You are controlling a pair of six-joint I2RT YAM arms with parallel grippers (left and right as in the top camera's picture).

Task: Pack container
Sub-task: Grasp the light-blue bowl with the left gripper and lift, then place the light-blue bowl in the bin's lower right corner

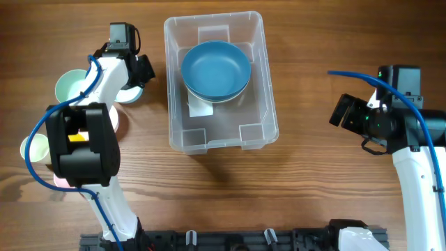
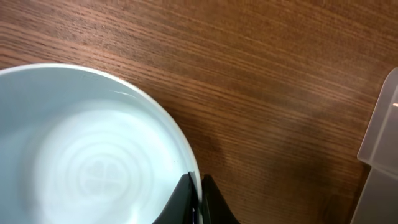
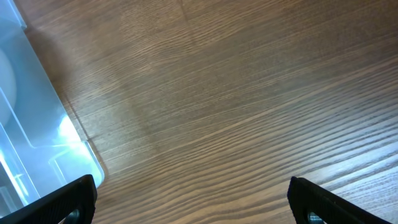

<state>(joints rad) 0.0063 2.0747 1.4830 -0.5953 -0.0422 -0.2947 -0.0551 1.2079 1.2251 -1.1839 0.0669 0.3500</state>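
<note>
I need to use my left gripper to set the pale mint-white bowl down in the container's near half (image 1: 249, 116), next to the stacked blue bowls.
The clear rectangular container (image 1: 265, 104) stands at the table's centre with stacked blue bowls (image 1: 216, 70) in its far half; a white label shows on its base. My left gripper (image 1: 138, 78) is to the container's left. In the left wrist view its fingers (image 2: 198, 200) are shut on the rim of a pale mint-white bowl (image 2: 87, 155), and the container's edge (image 2: 380, 137) shows at the right. My right gripper (image 1: 345, 111) is open and empty over bare table to the container's right. In the right wrist view it (image 3: 193, 205) has the container's corner (image 3: 31, 124) at its left.
A pale green bowl (image 1: 68, 85) lies left of my left arm. A pink bowl (image 1: 121, 124), a pale cup (image 1: 31, 148) and another pink piece (image 1: 60, 183) lie partly hidden under the arm. A black rail (image 1: 230, 240) runs along the front edge.
</note>
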